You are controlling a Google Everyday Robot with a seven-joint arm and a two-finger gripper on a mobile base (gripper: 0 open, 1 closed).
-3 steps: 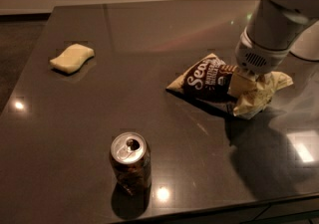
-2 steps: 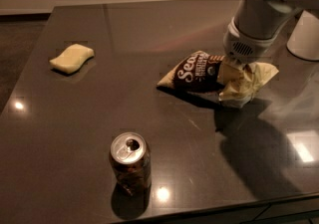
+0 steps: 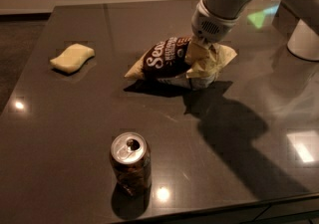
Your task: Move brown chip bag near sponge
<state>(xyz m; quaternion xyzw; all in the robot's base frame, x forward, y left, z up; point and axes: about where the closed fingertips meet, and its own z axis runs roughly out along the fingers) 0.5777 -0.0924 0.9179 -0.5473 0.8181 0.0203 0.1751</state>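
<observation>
My gripper is holding the brown chip bag. It will let go of it on the table [image 3: 122, 50] against the end of the sponge that faces the bag.
The brown chip bag [image 3: 167, 58] with white lettering is lifted off the dark table, its shadow lying beneath it. My gripper [image 3: 199, 54] is shut on the bag's right, cream-coloured end, coming down from the upper right. The pale-yellow sponge [image 3: 72, 57] lies flat on the table at the left, well apart from the bag. The bag's left tip points toward the sponge.
A brown soda can [image 3: 130, 163] with a silver top stands upright near the table's front edge. A white object [image 3: 305, 41] stands at the far right. The dark glossy table [image 3: 75, 118] ends close below the can and at the left.
The gripper has carried the chip bag leftward, toward the sponge, and lifted it off the table. The can and the sponge have not moved.
</observation>
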